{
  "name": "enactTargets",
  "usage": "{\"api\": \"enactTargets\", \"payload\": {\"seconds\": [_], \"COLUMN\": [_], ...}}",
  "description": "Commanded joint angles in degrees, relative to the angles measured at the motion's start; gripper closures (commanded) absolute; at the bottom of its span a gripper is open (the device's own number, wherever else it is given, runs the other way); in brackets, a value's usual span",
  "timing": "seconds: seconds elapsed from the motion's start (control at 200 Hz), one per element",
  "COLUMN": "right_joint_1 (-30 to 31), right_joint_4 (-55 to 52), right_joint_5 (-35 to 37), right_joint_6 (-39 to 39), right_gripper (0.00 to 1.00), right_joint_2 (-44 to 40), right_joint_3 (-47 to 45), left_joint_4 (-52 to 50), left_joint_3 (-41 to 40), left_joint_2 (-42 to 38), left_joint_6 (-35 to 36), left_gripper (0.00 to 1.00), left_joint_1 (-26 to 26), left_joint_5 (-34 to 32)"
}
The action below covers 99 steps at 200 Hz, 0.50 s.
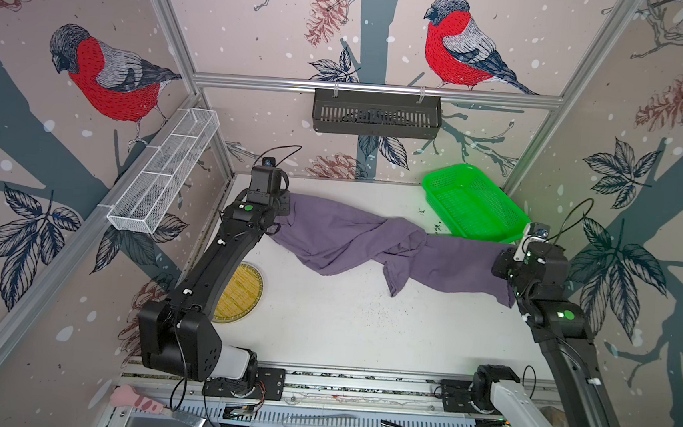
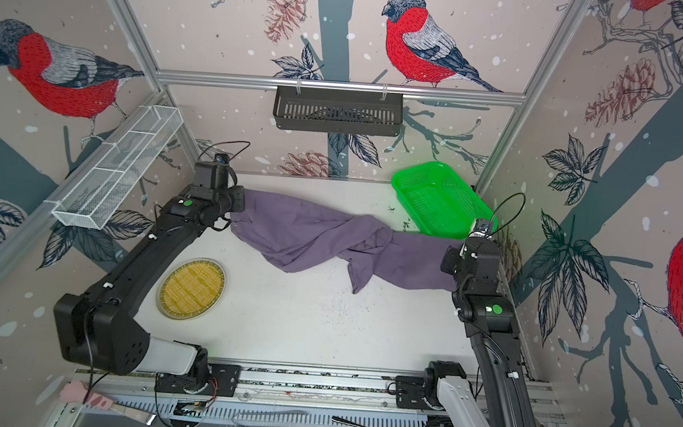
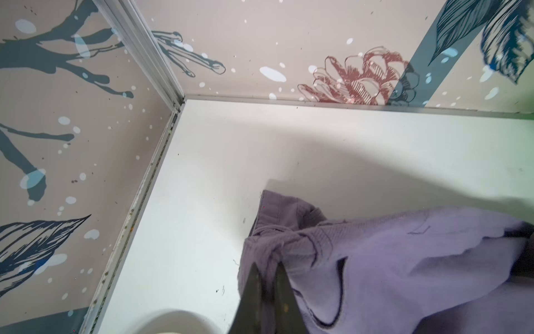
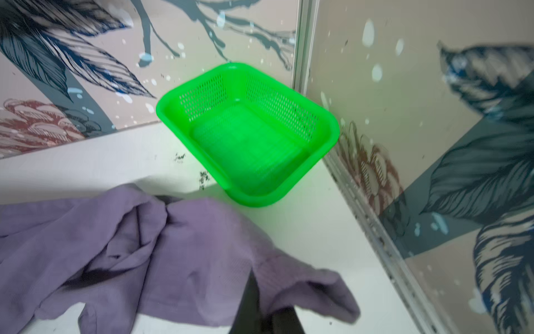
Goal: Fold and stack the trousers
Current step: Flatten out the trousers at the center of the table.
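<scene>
The trousers stay twisted in the middle while my grippers hold both ends. My right gripper should put the hemmed edge down and then take the bunched cloth [image 1: 394,259].
The purple-grey trousers [image 1: 350,240] [image 2: 309,237] hang stretched between my two grippers across the back half of the white table, sagging and twisted into a knot-like bunch in the middle. My left gripper [image 1: 285,212] [image 3: 267,264] is shut on a seamed edge of the trousers [image 3: 404,260] near the back left corner. My right gripper [image 1: 504,265] [image 4: 265,292] is shut on the other end, a hemmed edge of the trousers [image 4: 173,245], by the right wall. A loose flap [image 1: 394,283] droops onto the table.
A green plastic basket [image 1: 474,204] [image 4: 248,136] stands empty in the back right corner, just behind the cloth. A round yellow mat in a dish [image 1: 241,294] lies under the left arm. A white wire rack [image 1: 164,171] and a black rack [image 1: 377,113] hang on the walls.
</scene>
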Motion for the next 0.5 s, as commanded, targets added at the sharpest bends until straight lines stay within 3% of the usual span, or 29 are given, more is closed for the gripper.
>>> {"api": "enactTargets", "payload": {"seconds": [0.0, 0.17, 0.49], "right_joint_1": [1.13, 1.02, -5.0], "right_joint_4": [2.61, 6.96, 9.52], "right_joint_5": [-5.33, -9.51, 5.42], "right_joint_6": [6.58, 9.34, 8.02], "right_gripper": [0.93, 0.91, 0.96], "right_joint_2": [-0.78, 3.31, -0.16], "right_joint_3": [-4.28, -9.78, -10.94], "left_joint_4": [4.03, 4.2, 3.95], "left_joint_3": [-0.98, -0.57, 0.43], "left_joint_2": [-0.23, 0.98, 0.55], "left_joint_6": [-0.69, -0.69, -0.38], "left_gripper": [1.0, 1.0, 1.0], "left_joint_1": [0.66, 0.75, 3.45], "left_joint_5": [-3.9, -3.25, -5.05]}}
